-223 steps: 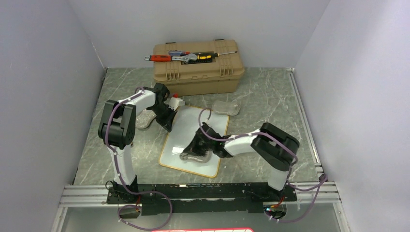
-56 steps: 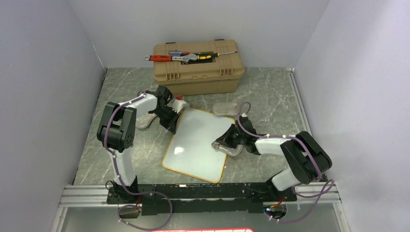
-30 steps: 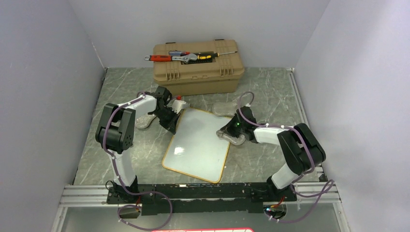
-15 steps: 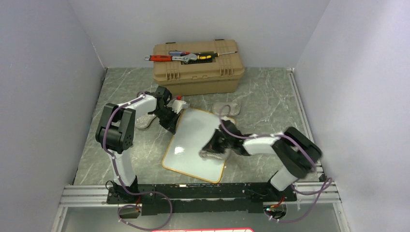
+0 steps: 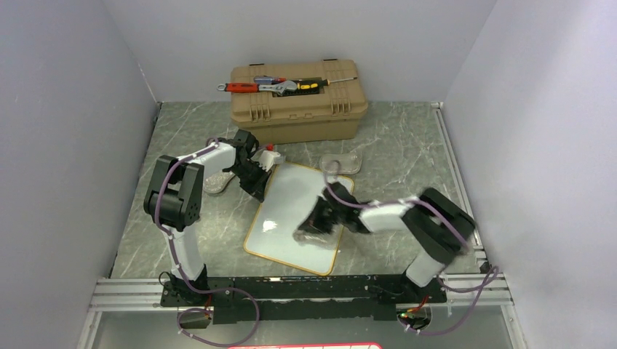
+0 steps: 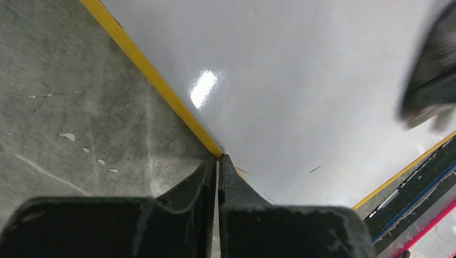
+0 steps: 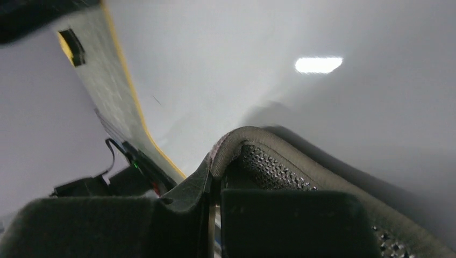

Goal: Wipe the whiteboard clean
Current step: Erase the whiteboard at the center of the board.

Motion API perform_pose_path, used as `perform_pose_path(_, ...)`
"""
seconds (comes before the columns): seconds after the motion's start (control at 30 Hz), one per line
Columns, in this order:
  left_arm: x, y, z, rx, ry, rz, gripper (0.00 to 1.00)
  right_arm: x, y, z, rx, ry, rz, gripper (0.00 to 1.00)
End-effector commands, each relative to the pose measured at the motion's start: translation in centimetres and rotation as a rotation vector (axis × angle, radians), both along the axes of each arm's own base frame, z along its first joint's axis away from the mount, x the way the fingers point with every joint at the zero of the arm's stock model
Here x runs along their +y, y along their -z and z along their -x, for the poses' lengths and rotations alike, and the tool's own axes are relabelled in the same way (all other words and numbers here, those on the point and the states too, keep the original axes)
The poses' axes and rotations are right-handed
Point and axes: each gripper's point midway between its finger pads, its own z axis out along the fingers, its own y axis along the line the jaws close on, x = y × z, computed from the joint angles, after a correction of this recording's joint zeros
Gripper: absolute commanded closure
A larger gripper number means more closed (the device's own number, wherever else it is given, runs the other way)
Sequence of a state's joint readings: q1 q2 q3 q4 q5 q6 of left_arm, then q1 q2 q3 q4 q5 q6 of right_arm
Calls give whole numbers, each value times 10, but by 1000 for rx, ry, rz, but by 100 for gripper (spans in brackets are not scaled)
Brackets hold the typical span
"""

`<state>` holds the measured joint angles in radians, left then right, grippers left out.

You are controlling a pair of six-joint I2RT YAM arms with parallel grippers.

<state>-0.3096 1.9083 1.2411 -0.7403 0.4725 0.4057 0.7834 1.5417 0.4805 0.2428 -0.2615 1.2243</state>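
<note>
Next, my right gripper lets go of the grey mesh pad beside the whiteboard's corner nearest the grey pad (image 5: pixel 372 190) behind the whiteboard.
The whiteboard (image 5: pixel 284 207) lies flat on the grey table, glossy white with a yellow rim, and its surface shows almost no marks. A thin dark streak (image 6: pixel 315 169) sits near its edge in the left wrist view. My left gripper (image 5: pixel 259 190) is shut, its tips (image 6: pixel 217 158) pressed onto the yellow rim at the whiteboard's (image 6: pixel 301 75) far-left edge. My right gripper (image 5: pixel 314 227) is shut on a grey mesh pad (image 7: pixel 279 153) that lies against the whiteboard (image 7: pixel 231 64) at its lower middle. The pad (image 6: pixel 430 80) shows blurred in the left wrist view.
A tan toolbox (image 5: pixel 295 109) stands at the back with a wrench and screwdrivers (image 5: pixel 276 86) on its lid. One grey pad (image 5: pixel 340 161) lies behind the board, another (image 5: pixel 215 183) left of it. A metal rail (image 5: pixel 291 289) runs along the front.
My right gripper has swept the pad from the board's right edge frontward and left to its lower middle. The left gripper has stayed on the rim.
</note>
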Motion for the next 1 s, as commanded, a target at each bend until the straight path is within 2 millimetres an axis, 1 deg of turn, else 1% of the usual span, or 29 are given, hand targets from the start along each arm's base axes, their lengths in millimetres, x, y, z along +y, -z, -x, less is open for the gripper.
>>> perform_pose_path(0.0,20,30,18,52,51,-122,91,24,47,-52,-50,-63,231,100)
perform_pose_path(0.03,21,30,18,50,51,-124,91,37,49,-74,-74,-78,242,100)
perform_pose_path(0.1,21,30,18,48,53,-124,91,53,44,-112,-96,-74,256,100)
perform_pose_path(0.13,22,30,18,50,53,-126,91,54,45,-128,-92,-64,272,100)
perform_pose_path(0.17,22,30,18,51,55,-127,91,51,44,-143,-93,-44,282,100)
perform_pose_path(0.2,22,30,18,51,55,-127,91,38,44,-158,-87,-4,291,100)
perform_pose_path(0.23,23,30,18,49,54,-128,91,24,43,-168,-80,31,290,100)
perform_pose_path(0.27,23,30,18,47,55,-130,91,6,43,-176,-73,73,290,100)
perform_pose_path(0.3,23,31,18,45,56,-130,91,-12,43,-178,-66,111,293,100)
perform_pose_path(0.33,23,31,18,46,56,-129,91,-33,47,-176,-56,147,299,100)
perform_pose_path(0.37,23,32,18,48,57,-129,91,-49,47,-175,-54,177,300,100)
perform_pose_path(0.4,23,32,19,49,58,-126,91,-59,46,-175,-58,196,297,100)
perform_pose_path(0.47,22,33,19,48,58,-123,91,-61,48,-173,-54,194,298,100)
perform_pose_path(0.5,22,33,18,50,57,-123,91,-52,49,-174,-54,181,281,100)
perform_pose_path(0.57,21,34,18,54,57,-122,91,-26,53,-175,-59,140,254,100)
perform_pose_path(0.7,22,33,16,51,55,-129,91,45,60,-172,-70,28,216,100)
perform_pose_path(0.77,23,32,15,50,55,-132,91,63,61,-169,-59,8,181,100)
perform_pose_path(0.83,23,30,14,47,52,-132,91,64,58,-165,-62,15,159,100)
perform_pose_path(0.87,23,29,13,44,49,-131,91,59,58,-159,-59,16,159,100)
perform_pose_path(0.9,23,28,13,39,48,-130,91,48,61,-147,-46,17,173,100)
perform_pose_path(0.97,24,27,11,32,42,-131,91,28,55,-129,-48,18,200,100)
